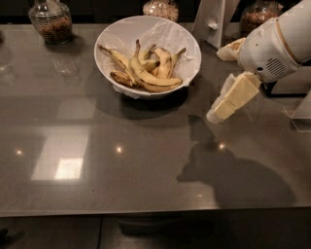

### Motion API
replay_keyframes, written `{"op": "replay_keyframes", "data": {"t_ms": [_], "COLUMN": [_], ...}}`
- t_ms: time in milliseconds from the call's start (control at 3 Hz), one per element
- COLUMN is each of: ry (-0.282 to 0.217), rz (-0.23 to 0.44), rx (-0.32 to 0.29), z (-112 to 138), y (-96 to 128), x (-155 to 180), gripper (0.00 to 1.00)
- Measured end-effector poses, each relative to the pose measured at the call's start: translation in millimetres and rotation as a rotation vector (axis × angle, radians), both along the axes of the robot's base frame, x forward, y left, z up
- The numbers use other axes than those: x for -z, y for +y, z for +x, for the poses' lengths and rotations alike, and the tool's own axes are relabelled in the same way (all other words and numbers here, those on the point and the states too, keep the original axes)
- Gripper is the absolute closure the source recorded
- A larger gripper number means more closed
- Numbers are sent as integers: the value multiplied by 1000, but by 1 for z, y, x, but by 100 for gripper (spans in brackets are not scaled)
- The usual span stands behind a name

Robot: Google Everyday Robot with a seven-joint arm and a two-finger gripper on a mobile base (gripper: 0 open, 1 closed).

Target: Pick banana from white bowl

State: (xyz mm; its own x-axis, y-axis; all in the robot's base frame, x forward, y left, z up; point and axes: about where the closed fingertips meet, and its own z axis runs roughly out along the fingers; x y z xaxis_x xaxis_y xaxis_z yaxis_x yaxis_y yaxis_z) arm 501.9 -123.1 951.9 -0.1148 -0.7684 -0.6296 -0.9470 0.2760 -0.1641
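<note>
Next, I will close my gripper at the middle of the long curved banana (pixel 150 77) along the white bowl's front.
The white bowl (pixel 112 43) with crinkled lining stands at the back middle of the grey table. Several bananas lie in it. The banana (pixel 151 83), long, curved and yellow with a dark stem pointing up, lies along the bowl's front. My gripper (pixel 217 85) hangs to the right of the bowl, just outside its rim and above the table. It is open and empty, with one cream finger (pixel 235 97) pointing down-left and the other (pixel 228 50) higher up by the white arm.
Glass jars stand at the back left (pixel 50 20), back middle (pixel 163 7) and back right (pixel 260 15). A white stand (pixel 214 22) is behind the bowl's right side. A clear holder (pixel 302 112) sits at the right edge.
</note>
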Motion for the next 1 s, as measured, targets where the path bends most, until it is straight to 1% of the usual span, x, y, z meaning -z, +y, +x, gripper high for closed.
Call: {"op": "replay_keyframes", "data": {"t_ms": [667,1000], "ry": [-24,-41], "rz": [147,204], "rx": [-52,-63], "z": [10,16], "y": [61,92], "x": [2,0], "gripper": [0,17]}}
